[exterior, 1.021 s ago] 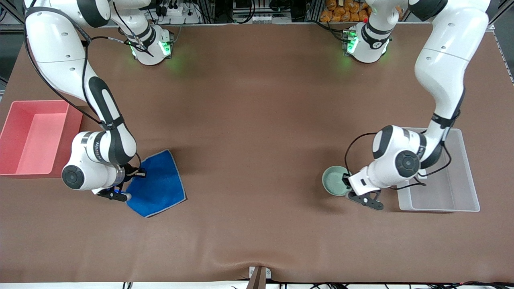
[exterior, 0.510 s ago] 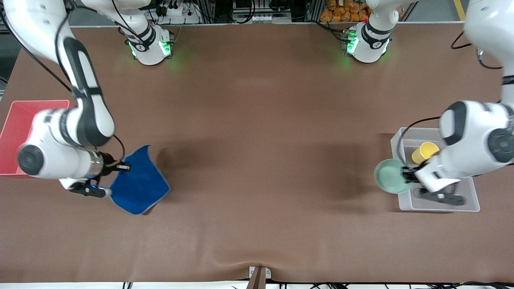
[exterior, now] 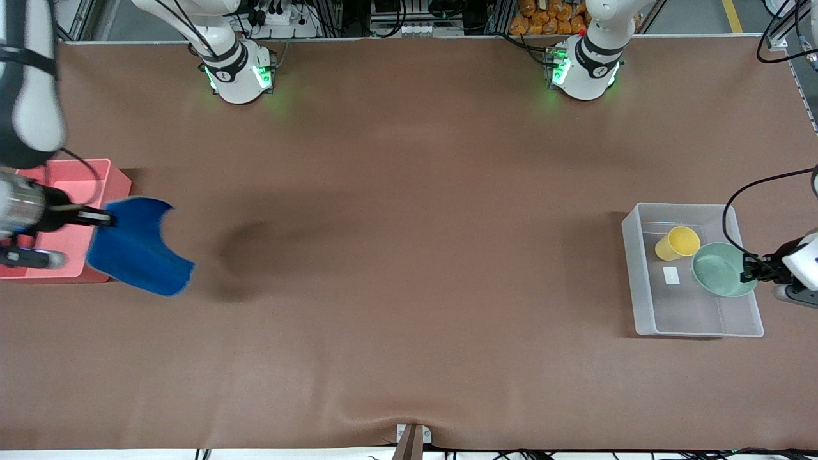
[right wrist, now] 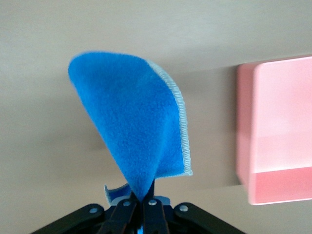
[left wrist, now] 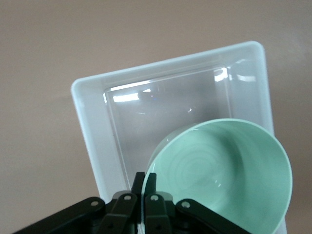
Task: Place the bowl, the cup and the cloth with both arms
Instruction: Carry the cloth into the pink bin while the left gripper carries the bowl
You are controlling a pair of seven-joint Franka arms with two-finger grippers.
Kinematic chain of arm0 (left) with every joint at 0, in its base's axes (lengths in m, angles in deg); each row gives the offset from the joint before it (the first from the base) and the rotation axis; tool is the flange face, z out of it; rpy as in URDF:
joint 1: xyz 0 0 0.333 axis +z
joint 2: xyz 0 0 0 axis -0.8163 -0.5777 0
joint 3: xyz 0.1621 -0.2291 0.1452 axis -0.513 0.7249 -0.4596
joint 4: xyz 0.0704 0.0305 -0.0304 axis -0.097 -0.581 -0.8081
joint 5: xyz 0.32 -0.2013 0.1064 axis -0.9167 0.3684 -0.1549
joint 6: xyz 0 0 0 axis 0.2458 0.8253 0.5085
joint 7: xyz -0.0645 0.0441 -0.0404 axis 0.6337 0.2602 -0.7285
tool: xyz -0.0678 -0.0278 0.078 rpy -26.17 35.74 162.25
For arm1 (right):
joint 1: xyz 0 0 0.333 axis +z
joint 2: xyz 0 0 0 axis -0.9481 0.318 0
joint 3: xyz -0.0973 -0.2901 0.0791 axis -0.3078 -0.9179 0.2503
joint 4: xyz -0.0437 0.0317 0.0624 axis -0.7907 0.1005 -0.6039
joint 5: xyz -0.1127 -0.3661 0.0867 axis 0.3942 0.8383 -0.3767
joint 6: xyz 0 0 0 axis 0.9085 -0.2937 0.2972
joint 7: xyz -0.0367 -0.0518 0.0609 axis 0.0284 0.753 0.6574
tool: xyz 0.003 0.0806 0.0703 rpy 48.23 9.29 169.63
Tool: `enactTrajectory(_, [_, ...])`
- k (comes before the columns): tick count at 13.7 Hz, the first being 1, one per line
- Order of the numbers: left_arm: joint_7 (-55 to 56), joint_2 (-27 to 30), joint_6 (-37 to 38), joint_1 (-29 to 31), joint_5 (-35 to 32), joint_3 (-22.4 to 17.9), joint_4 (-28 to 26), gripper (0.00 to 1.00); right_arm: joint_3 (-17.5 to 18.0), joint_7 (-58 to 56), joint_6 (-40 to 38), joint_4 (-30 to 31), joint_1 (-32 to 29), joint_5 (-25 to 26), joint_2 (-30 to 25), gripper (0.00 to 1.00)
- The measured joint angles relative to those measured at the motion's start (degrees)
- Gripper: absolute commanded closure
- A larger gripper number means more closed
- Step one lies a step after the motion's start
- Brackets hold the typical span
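Observation:
I should set the mint-green bowl, now held over the clear bin, down with my left gripper beside the small white label, away from the yellow cup point(exterior: 677, 304) point(left wrist: 192, 109).
My left gripper point(exterior: 753, 276) is shut on the rim of the mint-green bowl point(exterior: 723, 278) and holds it over the clear bin point(exterior: 645, 319); the left wrist view shows the bowl point(left wrist: 224, 170) over the bin point(left wrist: 92, 131) and my fingers point(left wrist: 145, 183) pinching its edge. The yellow cup point(exterior: 677, 243) lies in the bin beside the bowl. My right gripper point(exterior: 110, 220) is shut on the blue cloth point(exterior: 137, 246), which hangs in the air over the table by the pink bin point(exterior: 118, 182). The right wrist view shows the cloth point(right wrist: 136, 126) and the pink bin point(right wrist: 278, 131).
The clear bin stands at the left arm's end of the table, the pink bin at the right arm's end. A small white label point(exterior: 671, 275) lies on the clear bin's floor. The brown table point(exterior: 409, 255) stretches between them.
My left gripper carried the bowl from the table beside the clear bin to over it. My right gripper lifted the cloth off the table and moved it toward the pink bin.

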Motion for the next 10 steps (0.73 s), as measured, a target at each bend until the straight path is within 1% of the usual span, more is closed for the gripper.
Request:
enactTrajectory(3, [9.38,-0.14,-0.2,-0.64,0.0,0.51,0.26,1.0,-0.19,-12.1,-0.4,-1.16,-9.38,4.18,0.01,1.0])
enactTrajectory(5, [11.38,-0.14,-0.21,-0.74,0.0,0.67,0.53,1.0,-0.26,-17.48,0.09,-2.05,-13.8,7.75,0.05,1.0])
enactTrajectory(7, [11.65,-0.16,-0.21,-0.66,0.0,0.65,0.6,1.0,-0.29,-20.8,1.86,-2.75,-16.73,10.77,0.06,1.0])
enactTrajectory(8, [11.74,-0.2,-0.21,-0.67,0.0,0.65,0.6,1.0,-0.29,-21.38,3.44,-2.76,-17.79,11.59,0.16,0.76])
enactTrajectory(9, [11.85,-0.28,-0.21,-0.72,0.0,0.66,0.6,1.0,-0.28,-22.02,4.18,-2.74,-18.62,11.87,0.48,0.01])
enactTrajectory(10, [12.14,-0.51,-0.49,-0.71,0.0,0.65,0.58,1.0,-0.29,-22.57,4.27,-2.72,-19.11,11.93,0.93,0.0])
